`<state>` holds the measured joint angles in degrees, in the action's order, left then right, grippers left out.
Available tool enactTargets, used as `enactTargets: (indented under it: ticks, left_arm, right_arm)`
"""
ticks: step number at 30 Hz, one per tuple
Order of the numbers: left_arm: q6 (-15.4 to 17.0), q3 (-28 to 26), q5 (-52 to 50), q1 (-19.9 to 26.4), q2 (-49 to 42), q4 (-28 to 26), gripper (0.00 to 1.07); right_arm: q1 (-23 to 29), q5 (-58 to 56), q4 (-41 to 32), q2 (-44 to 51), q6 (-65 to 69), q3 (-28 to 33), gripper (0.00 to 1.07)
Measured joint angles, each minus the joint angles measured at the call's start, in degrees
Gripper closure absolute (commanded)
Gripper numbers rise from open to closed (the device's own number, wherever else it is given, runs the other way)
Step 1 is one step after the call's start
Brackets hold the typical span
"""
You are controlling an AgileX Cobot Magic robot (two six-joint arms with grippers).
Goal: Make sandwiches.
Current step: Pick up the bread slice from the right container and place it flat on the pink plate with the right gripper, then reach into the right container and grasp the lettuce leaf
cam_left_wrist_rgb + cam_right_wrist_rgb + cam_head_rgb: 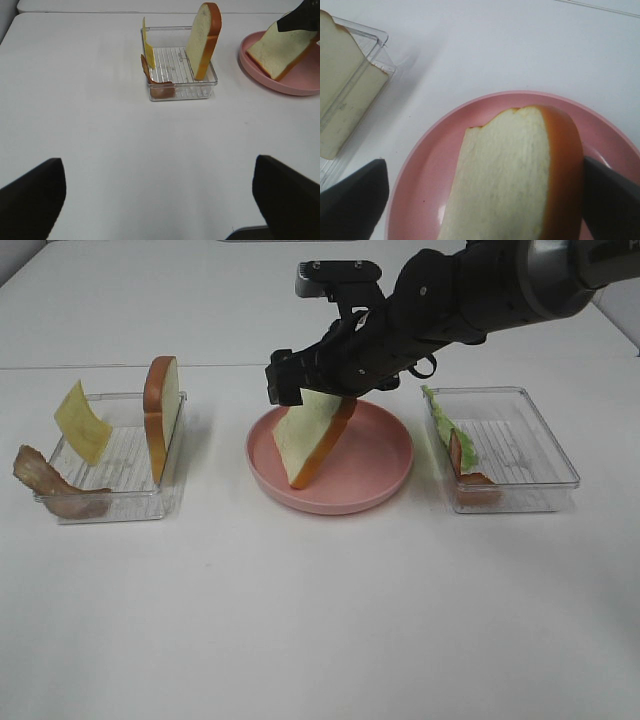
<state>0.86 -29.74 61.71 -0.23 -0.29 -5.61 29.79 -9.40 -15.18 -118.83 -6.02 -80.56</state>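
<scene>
Next, I close my right gripper on the far end of the green lettuce [430, 395], by the clear tray's corner nearest the pink plate.
A white bread slice [312, 440] with orange-brown crust stands tilted on the pink plate [385, 455], its lower corner on the plate. My right gripper [308, 390] reaches across from the right and sits over its top edge. In the right wrist view the fingers [615, 200] are spread wide on both sides of the slice [510, 175]; one touches the crust, the other stands apart. A second bread slice [162, 415], yellow cheese [82, 422] and bacon [50, 480] are in the left tray [130, 505]. My left gripper [157, 192] is open and empty over bare table.
The right clear tray [540, 490] holds green lettuce [440, 420] and a red-brown piece [465, 455]. The left wrist view shows the left tray [200, 92] and the plate [300, 85] far ahead.
</scene>
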Motion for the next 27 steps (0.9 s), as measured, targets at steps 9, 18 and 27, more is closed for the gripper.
enactTargets:
  ticks: [9, 18, 27]
  left_arm:
    - [0.0, 0.0, 0.0, 0.0, 0.0, 0.0, 0.14]
    - [0.0, 0.0, 0.0, 0.0, 0.0, 0.0, 0.14]
    - [0.0, 0.0, 0.0, 0.0, 0.0, 0.0, 0.14]
  right_arm:
    - [0.0, -7.73, 11.12, 0.0, 0.06, -6.47, 0.1]
    - [0.0, -24.87, 21.77, 0.0, 1.2, -13.64, 0.11]
    - [-0.17, -49.5, 29.56, 0.0, 3.15, -26.3, 0.11]
